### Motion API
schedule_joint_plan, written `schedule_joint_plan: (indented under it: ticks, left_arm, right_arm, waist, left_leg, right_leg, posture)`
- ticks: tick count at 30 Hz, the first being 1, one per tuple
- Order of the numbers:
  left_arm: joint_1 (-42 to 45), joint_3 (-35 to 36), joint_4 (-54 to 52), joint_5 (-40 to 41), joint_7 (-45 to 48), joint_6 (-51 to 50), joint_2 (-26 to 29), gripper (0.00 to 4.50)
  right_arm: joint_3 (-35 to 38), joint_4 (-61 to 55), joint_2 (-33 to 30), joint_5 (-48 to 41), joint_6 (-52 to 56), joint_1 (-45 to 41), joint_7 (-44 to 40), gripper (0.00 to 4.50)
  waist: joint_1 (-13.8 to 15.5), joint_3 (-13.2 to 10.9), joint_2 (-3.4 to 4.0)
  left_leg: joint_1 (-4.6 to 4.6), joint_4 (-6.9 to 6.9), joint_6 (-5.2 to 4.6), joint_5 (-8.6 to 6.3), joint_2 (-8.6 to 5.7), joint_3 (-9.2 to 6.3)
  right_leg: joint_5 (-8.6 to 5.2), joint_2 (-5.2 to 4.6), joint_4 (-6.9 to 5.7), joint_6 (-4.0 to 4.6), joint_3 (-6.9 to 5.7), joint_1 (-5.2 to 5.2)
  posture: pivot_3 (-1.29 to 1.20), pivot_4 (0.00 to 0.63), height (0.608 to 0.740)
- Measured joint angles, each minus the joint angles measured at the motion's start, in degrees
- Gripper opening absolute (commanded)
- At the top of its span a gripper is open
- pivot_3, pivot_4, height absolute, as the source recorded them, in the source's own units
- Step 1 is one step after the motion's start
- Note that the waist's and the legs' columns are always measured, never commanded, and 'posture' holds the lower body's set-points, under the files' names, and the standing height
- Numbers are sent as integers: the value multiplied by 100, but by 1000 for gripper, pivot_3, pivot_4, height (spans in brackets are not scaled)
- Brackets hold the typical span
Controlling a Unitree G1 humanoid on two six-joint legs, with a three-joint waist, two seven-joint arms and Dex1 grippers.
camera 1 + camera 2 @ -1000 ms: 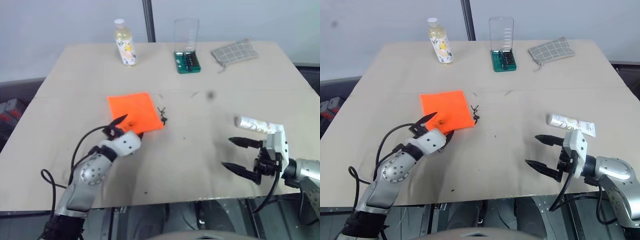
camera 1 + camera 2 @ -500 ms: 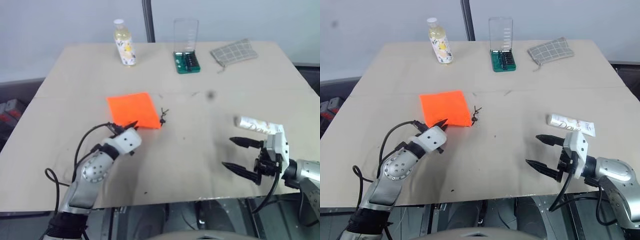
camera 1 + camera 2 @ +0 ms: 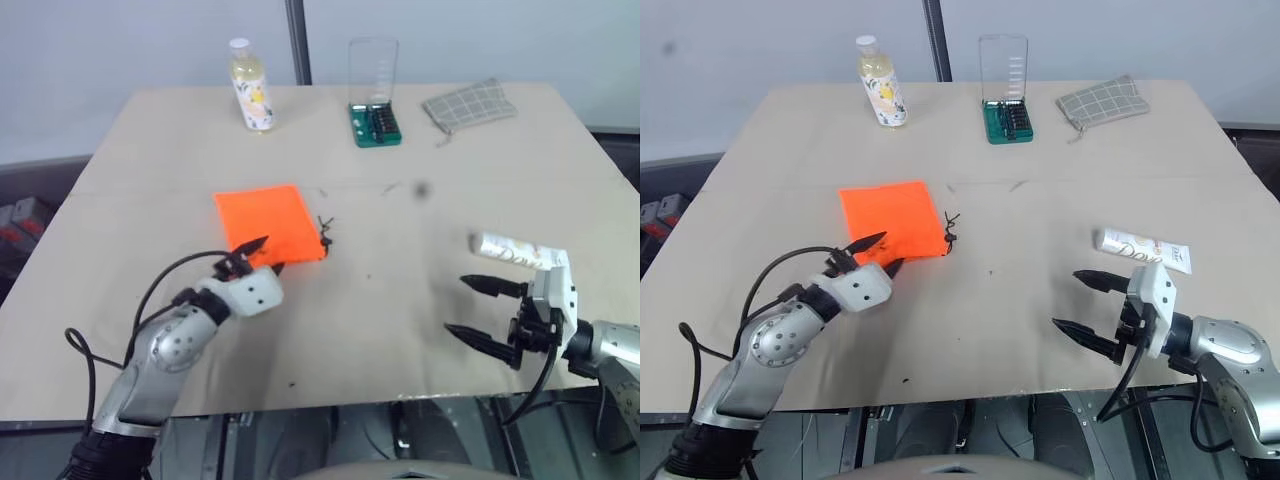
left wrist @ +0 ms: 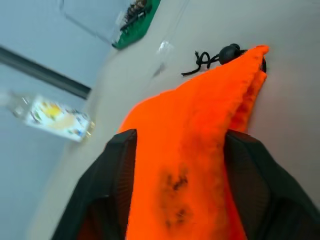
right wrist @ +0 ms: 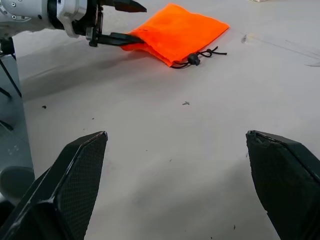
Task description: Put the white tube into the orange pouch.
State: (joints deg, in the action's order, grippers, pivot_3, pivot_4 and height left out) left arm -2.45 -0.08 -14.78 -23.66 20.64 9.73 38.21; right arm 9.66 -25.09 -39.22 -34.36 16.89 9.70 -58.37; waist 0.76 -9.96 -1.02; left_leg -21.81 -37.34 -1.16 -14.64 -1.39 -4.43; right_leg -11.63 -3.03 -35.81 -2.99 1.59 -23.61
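My left gripper straddles the upper layer of the orange pouch's near edge right at its opening, so it should pinch that layer before the white tube goes in.
The orange pouch (image 3: 268, 222) lies flat left of the table's centre, its dark drawstring (image 3: 325, 228) on the side towards the middle. My left gripper (image 3: 268, 254) is at the pouch's near edge. It is open, with one finger above the fabric and the other at the edge, so orange cloth (image 4: 200, 130) sits between the fingers. The white tube (image 3: 510, 252) lies on the table at the right. Just in front of the tube, my right gripper (image 3: 468, 305) stands wide open and empty, pointing towards the middle of the table.
At the back stand a yellowish bottle (image 3: 250, 85), a green bit case with a clear lid (image 3: 375, 95) and a grey checked cloth pouch (image 3: 470, 102). The table's front edge (image 3: 330, 405) runs just under both arms.
My left gripper was open over the pouch's near edge, shut there half a second ago, and now stands open again at the same edge. The right arm and the tube have not moved.
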Motion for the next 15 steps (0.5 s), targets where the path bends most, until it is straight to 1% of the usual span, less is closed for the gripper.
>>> schedule_joint_plan:
  ticks: [5, 12, 15]
  left_arm:
    - [-1, 1, 0, -447, -333, 335, 60, 2616]
    - [-74, 2, 13, -546, -421, 312, 16, 2616]
    - [37, -26, 219, -584, -431, 265, -56, 2616]
  right_arm:
    - [-3, -1, 9, 0, 11, 0, 12, 4500]
    - [-31, -2, 9, -1, 46, -11, 43, 4500]
    - [-53, -3, 11, -1, 56, -60, 76, 4500]
  waist:
    - [0, 0, 0]
    - [-1, 0, 0]
    - [1, 0, 0]
  left_leg:
    - [0, 0, 0, 0, 0, -3]
    - [1, 0, 0, 0, 0, -2]
    - [2, -1, 0, 0, 0, 1]
  right_leg:
    - [0, 0, 0, 0, 0, 0]
    - [0, 0, -1, 0, -1, 0]
    - [0, 1, -3, 0, -2, 1]
  posture:
    - [0, 150, 740]
    - [0, 150, 740]
    - [0, 150, 740]
